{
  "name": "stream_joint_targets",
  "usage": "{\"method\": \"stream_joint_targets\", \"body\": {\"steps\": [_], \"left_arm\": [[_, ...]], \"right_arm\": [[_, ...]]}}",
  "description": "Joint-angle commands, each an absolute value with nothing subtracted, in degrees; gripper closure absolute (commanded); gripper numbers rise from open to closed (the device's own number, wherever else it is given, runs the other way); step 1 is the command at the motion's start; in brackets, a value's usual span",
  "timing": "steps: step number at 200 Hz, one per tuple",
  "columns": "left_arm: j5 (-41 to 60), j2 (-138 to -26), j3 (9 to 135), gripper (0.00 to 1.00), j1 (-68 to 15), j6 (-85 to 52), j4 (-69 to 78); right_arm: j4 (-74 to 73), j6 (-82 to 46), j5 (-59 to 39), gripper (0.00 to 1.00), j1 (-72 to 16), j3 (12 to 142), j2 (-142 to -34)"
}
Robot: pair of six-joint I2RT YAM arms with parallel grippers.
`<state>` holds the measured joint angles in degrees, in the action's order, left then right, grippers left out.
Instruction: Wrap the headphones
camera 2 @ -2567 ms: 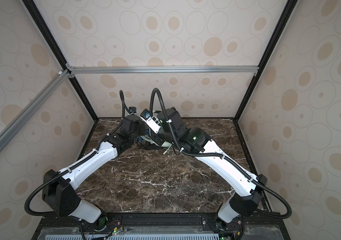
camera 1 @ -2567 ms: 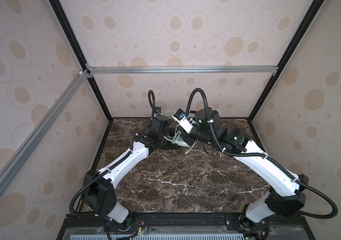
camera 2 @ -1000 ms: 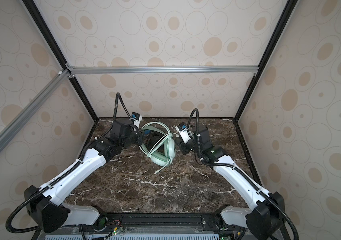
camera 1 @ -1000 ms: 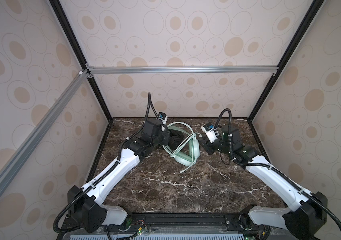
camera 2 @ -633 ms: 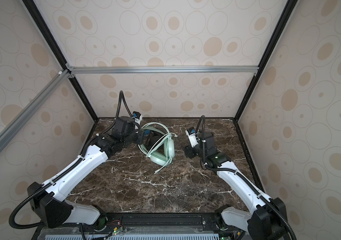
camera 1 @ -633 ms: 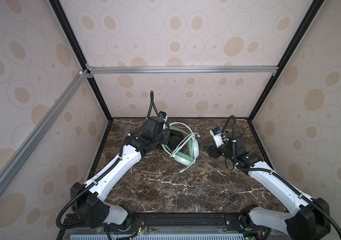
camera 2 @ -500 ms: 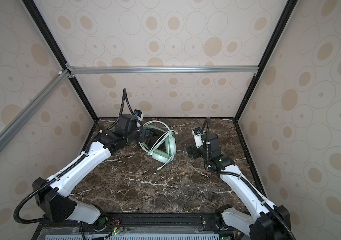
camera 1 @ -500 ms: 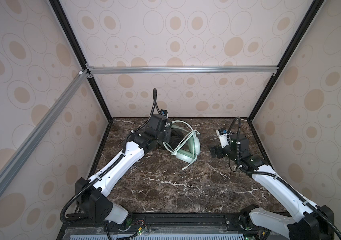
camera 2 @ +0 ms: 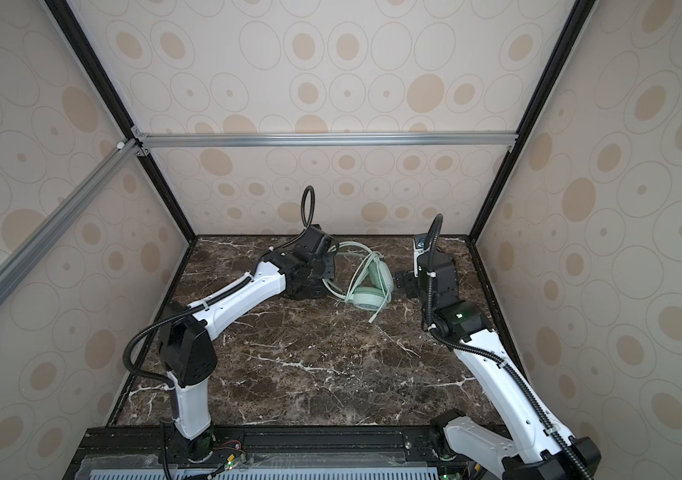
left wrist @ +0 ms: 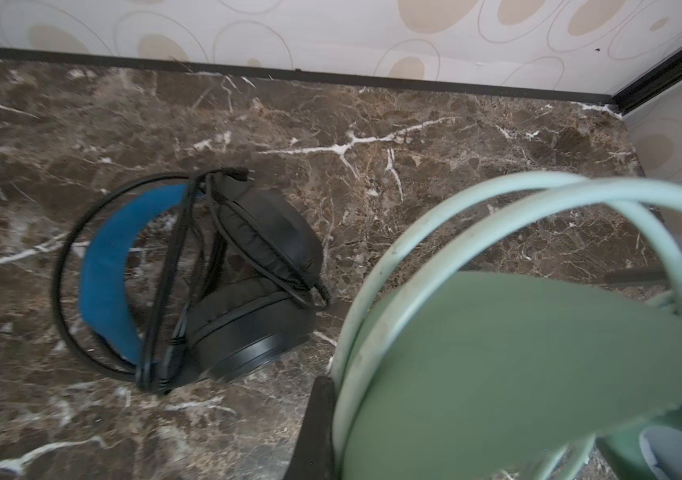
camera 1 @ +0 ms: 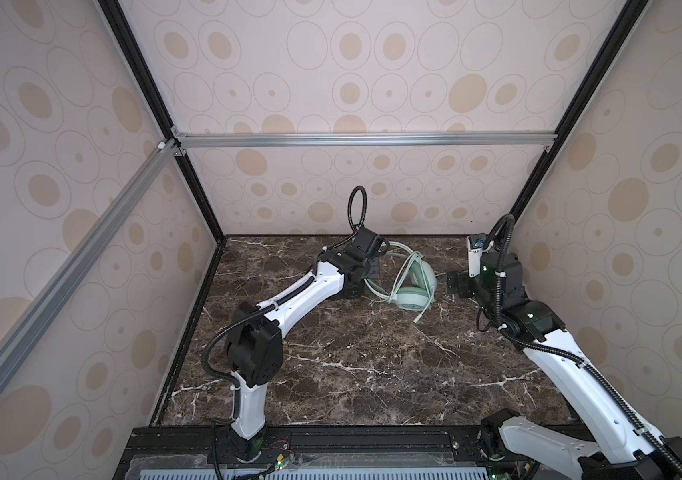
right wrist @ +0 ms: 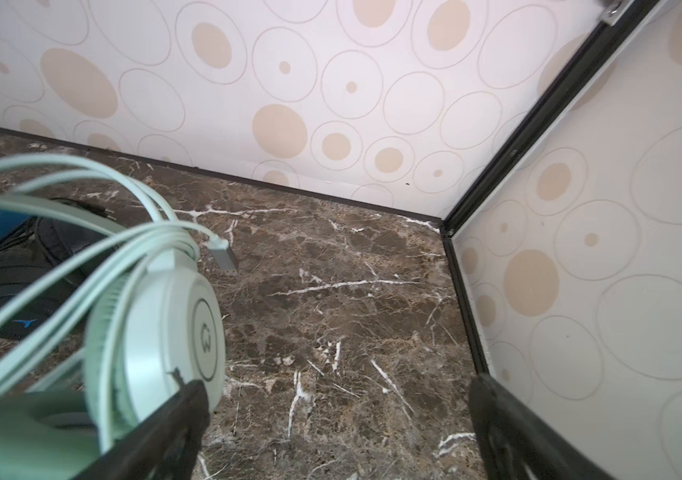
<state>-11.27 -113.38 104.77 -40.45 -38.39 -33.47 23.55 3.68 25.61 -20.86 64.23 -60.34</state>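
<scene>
Next, I release the green headband from my left gripper on the marble floor (camera 1: 427, 301) between the black headphones and my right gripper. The headband is held in the air above the floor now.
The mint-green headphones (camera 1: 413, 286) (camera 2: 368, 289) hang tilted in the air above the back middle of the marble floor, their pale cable looped round the headband. The cable's plug end (camera 1: 417, 320) hangs above the floor too. My left gripper (camera 1: 373, 271) (left wrist: 337, 432) is shut on the green headband; one dark finger (left wrist: 317, 424) presses its wire hoop. My right gripper (camera 1: 455, 286) (right wrist: 337, 415) stands open just right of the green earcup (right wrist: 173, 332), with nothing between its fingers. The black headphones (left wrist: 206, 282) with blue lining lie flat behind, wrapped in their own cable, hidden in both top views.
The patterned back wall (camera 1: 372, 199) and right wall (right wrist: 580, 291) close in near both grippers. The right gripper sits close to the back right corner post (right wrist: 455, 232). Brown marble floor (camera 1: 372, 365) stretches toward the front rail.
My right gripper has opened wide and pulled back to the right, off the green headphones. My left gripper, still shut, has carried them a little to the right.
</scene>
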Motion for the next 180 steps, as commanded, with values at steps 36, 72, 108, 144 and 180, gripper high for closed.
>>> {"method": "stream_joint_targets", "body": {"steps": [36,72,108,144,180], "left_arm": [[-11.36,-125.97,123.65,1.00,-44.62,-48.38,-35.73],[-11.14,-133.03,130.68,1.00,-44.92,-50.60,-35.83],[-11.86,-135.75,131.51,0.97,-44.78,-50.89,-34.62],[-10.55,-137.11,127.95,0.94,-44.89,-53.25,-30.92],[-10.00,-138.89,127.11,0.90,-44.91,-53.04,-29.73]], "right_arm": [[27.73,4.46,28.29,0.00,-20.63,67.43,-59.78],[29.40,4.50,27.45,0.00,-20.61,67.87,-58.77],[29.34,5.21,27.69,0.00,-20.59,67.31,-57.50],[29.26,6.70,27.60,0.00,-20.65,67.42,-57.14],[28.48,7.25,27.69,0.00,-20.63,67.49,-57.08]]}}
